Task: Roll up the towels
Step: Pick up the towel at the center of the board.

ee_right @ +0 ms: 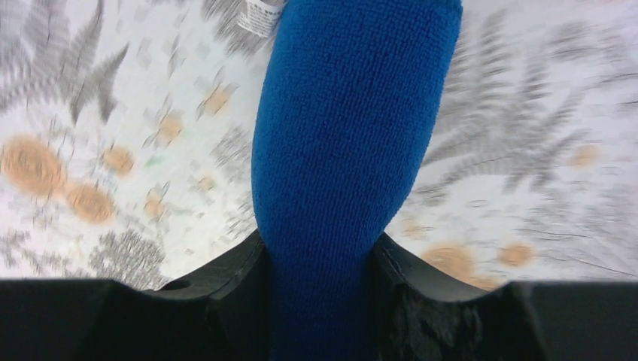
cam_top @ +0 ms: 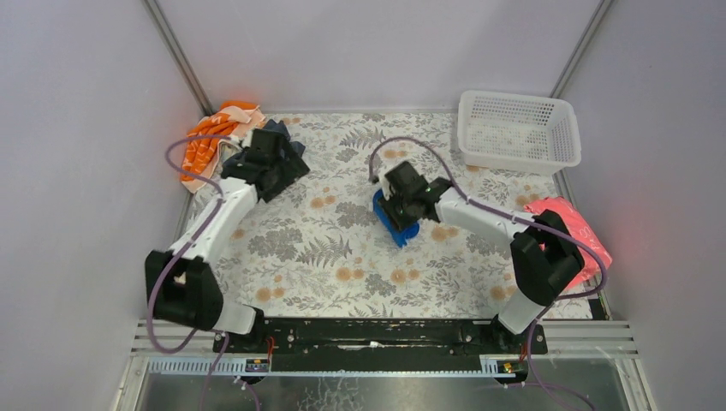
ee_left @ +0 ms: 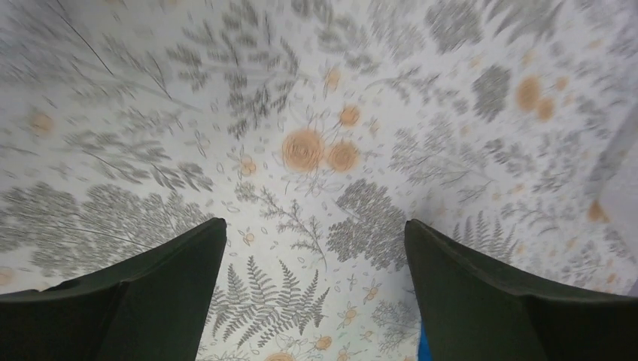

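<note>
The robot's right gripper should set the blue towel down inside the white mesh basket (cam_top: pixel 478 134), along the short side of the basket that faces the grey towel.
The bright blue towel (cam_top: pixel 400 229) is a thick roll near the table's middle. My right gripper (cam_top: pixel 401 211) is shut on it. In the right wrist view my right gripper (ee_right: pixel 317 248) pinches one end of the blue towel (ee_right: pixel 346 128), and the roll reaches out over the floral cloth, with a white label at its far end. The dark slate-grey towel (cam_top: pixel 289 144) lies bunched at the back left, partly hidden by my left gripper (cam_top: pixel 276 167). In the left wrist view my left gripper (ee_left: pixel 314 226) is open and empty above bare floral cloth.
An orange cloth (cam_top: pixel 208 141) lies at the back left corner beside the grey towel. A white mesh basket (cam_top: pixel 519 128) stands at the back right. A red-pink cloth (cam_top: pixel 572 224) lies at the right edge. The floral tablecloth (cam_top: pixel 325 248) covers the table.
</note>
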Available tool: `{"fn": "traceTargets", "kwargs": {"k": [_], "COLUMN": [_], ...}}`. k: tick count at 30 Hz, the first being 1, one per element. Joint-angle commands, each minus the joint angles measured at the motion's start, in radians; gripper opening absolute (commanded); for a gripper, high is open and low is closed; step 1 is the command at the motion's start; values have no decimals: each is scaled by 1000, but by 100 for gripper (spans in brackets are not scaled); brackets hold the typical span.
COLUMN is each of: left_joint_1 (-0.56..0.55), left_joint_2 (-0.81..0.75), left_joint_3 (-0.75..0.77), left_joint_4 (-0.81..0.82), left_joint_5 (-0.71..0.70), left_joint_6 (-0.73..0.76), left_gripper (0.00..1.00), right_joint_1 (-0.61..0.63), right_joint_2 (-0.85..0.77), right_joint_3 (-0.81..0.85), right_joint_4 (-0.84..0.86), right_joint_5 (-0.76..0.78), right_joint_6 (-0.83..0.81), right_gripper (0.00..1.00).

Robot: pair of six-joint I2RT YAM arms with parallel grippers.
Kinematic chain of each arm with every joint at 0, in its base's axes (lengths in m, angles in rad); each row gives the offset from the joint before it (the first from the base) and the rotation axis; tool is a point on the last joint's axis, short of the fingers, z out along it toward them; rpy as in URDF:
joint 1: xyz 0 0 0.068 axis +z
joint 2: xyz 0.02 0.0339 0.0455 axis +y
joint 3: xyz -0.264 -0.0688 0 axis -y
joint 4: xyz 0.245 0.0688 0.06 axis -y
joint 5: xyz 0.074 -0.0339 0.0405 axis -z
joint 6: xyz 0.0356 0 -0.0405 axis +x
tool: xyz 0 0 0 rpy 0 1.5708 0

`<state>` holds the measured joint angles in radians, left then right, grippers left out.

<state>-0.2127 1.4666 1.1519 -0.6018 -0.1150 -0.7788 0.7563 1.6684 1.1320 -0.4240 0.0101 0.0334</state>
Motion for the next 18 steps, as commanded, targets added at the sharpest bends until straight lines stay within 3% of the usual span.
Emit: {"fn": "traceTargets", "kwargs": {"k": [1,4,7,13,18], "left_joint_1": [54,71,71,73,73], "left_joint_2": [-129,-190,-238,-248,-247], "left_joint_3": [85,98,58,-32,-48], "left_joint_4": [-143,-157,-123,-69,-68], "left_joint_5": [-120,-196,-273,-272,-301], "left_joint_6": [155,227,260,280,285], "left_gripper": [92,100,100,100,100], "right_joint_1": [-115,-212,-302,-470,-573], "right_joint_2": [-65,-53,-19,118,235], "right_joint_3": [185,284,375,581,664], "right_joint_4": [-84,-108,-101,-77,49], "right_joint_5": [98,138,207,418,571], "right_joint_6": [-42,-76,-116,-185,-244], "right_gripper": [0,0,0,0,0]}}
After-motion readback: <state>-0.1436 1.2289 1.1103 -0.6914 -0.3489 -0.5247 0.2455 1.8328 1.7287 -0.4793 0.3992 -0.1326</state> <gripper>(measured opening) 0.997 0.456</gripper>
